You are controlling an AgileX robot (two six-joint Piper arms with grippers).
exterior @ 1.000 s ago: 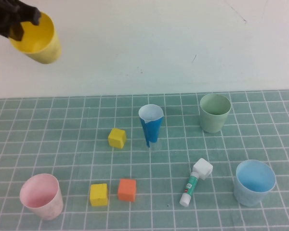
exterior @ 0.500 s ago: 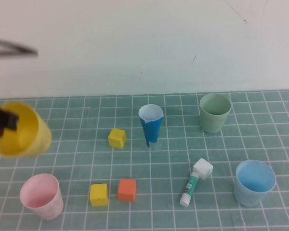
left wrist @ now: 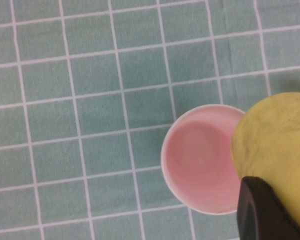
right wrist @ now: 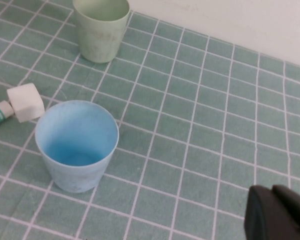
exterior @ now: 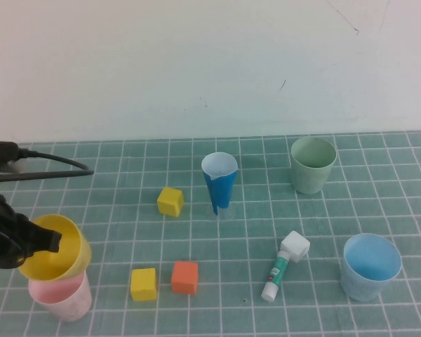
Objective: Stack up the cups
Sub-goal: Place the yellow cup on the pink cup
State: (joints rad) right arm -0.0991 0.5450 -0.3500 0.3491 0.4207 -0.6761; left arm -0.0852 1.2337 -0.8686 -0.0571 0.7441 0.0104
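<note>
Next, I release the yellow cup from my left gripper inside the opening of the pink cup [exterior: 56, 281] [left wrist: 210, 159], so the two cups sit nested.
My left gripper [exterior: 42, 242] is shut on the rim of the yellow cup [exterior: 59, 250] and holds it tilted just above the pink cup [exterior: 64, 299] at the front left. In the left wrist view the yellow cup [left wrist: 279, 142] overlaps the edge of the pink cup's [left wrist: 200, 160] mouth, with one dark finger [left wrist: 267, 212] beside it. The light blue cup [exterior: 370, 265] stands at the front right and the pale green cup [exterior: 312, 164] at the back right. Both show in the right wrist view, the blue cup [right wrist: 77, 145] and the green cup [right wrist: 101, 27]. My right gripper [right wrist: 279, 214] is shut and empty, out of the high view and away from the blue cup.
A narrow dark-blue cone [exterior: 219, 181] stands at the middle back. A yellow block [exterior: 170, 201] lies left of it. Another yellow block [exterior: 144, 283] and an orange block [exterior: 185, 276] lie right of the pink cup. A glue stick [exterior: 283, 266] lies left of the blue cup.
My left gripper has carried the yellow cup down from high at the far left to just above the pink cup. Nothing else has moved.
</note>
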